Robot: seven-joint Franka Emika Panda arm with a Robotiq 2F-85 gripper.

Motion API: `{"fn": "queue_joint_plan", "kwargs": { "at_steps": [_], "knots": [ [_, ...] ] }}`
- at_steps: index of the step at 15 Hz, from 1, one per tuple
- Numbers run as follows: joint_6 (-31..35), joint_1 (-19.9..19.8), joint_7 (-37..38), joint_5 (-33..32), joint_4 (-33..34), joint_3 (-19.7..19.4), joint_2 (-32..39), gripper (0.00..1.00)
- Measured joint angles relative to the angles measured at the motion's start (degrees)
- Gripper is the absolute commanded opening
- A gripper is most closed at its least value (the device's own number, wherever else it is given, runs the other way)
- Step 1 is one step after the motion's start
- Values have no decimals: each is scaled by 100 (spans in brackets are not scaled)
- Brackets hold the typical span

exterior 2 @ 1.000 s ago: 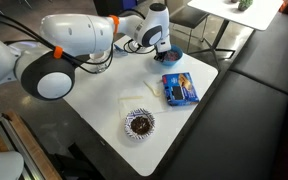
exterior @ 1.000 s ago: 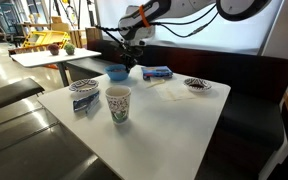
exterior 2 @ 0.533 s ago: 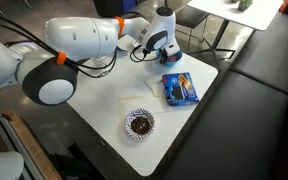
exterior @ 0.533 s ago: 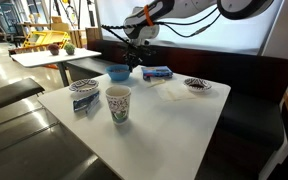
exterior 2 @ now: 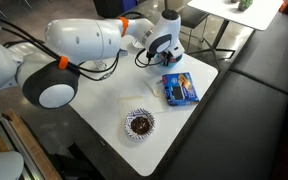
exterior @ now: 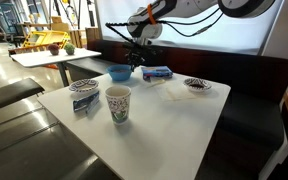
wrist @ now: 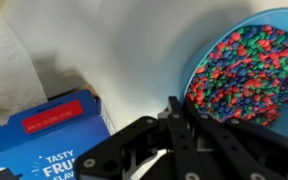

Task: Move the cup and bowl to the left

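Next, my gripper lets go of the blue bowl on the table [exterior: 152, 104], in the spot between the whitish paper cup and the white napkin.
The whitish paper cup [exterior: 117, 103] stands near the table's front. The blue bowl [exterior: 117, 72] sits at the far side; the wrist view shows it holding many-coloured candy [wrist: 246, 62]. In an exterior view the bowl [exterior 2: 174, 58] is mostly hidden under my gripper, and the arm hides the cup. My gripper [exterior: 140, 62] is just above the table at the bowl's rim, on the side toward the blue packet [exterior: 157, 72]. In the wrist view its fingers [wrist: 176, 108] are closed on the bowl's rim.
The flat blue packet [exterior 2: 179, 88] lies next to the bowl and shows in the wrist view [wrist: 54, 125]. Two black-and-white patterned dishes [exterior: 84, 87] [exterior: 197, 85] and a white napkin [exterior 2: 139, 93] lie on the white table [exterior: 174, 125]. A dark bench [exterior: 254, 75] runs behind.
My gripper has shifted slightly from the bowl toward the blue packet. The bowl and cup have not moved.
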Motion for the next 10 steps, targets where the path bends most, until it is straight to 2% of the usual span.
{"fn": "queue_joint_plan", "kwargs": {
  "at_steps": [1, 6, 10],
  "knots": [
    [0, 0, -1, 0, -1, 0, -1, 2],
    [2, 10, -76, -29, -1, -6, -4, 2],
    [3, -54, -701, -7, -20, 96, -10, 2]
  ]
}}
